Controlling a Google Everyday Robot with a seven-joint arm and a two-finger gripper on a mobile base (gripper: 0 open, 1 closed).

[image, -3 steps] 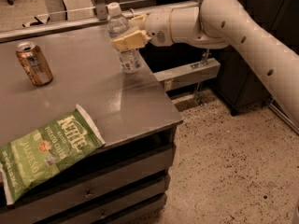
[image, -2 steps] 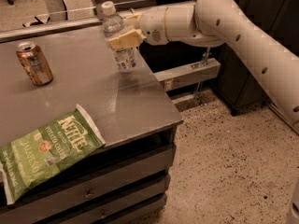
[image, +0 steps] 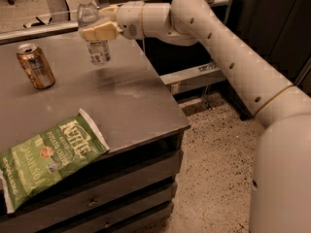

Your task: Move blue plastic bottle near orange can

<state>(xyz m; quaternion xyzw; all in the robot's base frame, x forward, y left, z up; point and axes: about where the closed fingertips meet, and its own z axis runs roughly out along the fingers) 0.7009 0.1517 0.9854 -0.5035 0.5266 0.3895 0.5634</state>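
Observation:
Next, I put the plastic bottle down on the table, almost (image: 70, 80) touching the side of the orange can toward my arm.
My gripper (image: 96, 29) is shut on the plastic bottle (image: 95, 46), a slim clear bottle with a white cap and a pale printed label. It holds the bottle upright, lifted a little above the grey table (image: 126, 96) at the back. The orange can (image: 35, 66), copper-coloured with a silver top, stands upright on the table to the left of the bottle, about a can's height away. My white arm reaches in from the right.
A green Kettle chips bag (image: 46, 157) lies at the table's front left, hanging over the edge. Drawers sit below the tabletop. The table's right edge drops to a speckled floor (image: 218, 169). A rail runs behind the table.
My gripper has carried the bottle to the left, closer to the orange can, and lifted it off the table. The can and chips bag have not moved.

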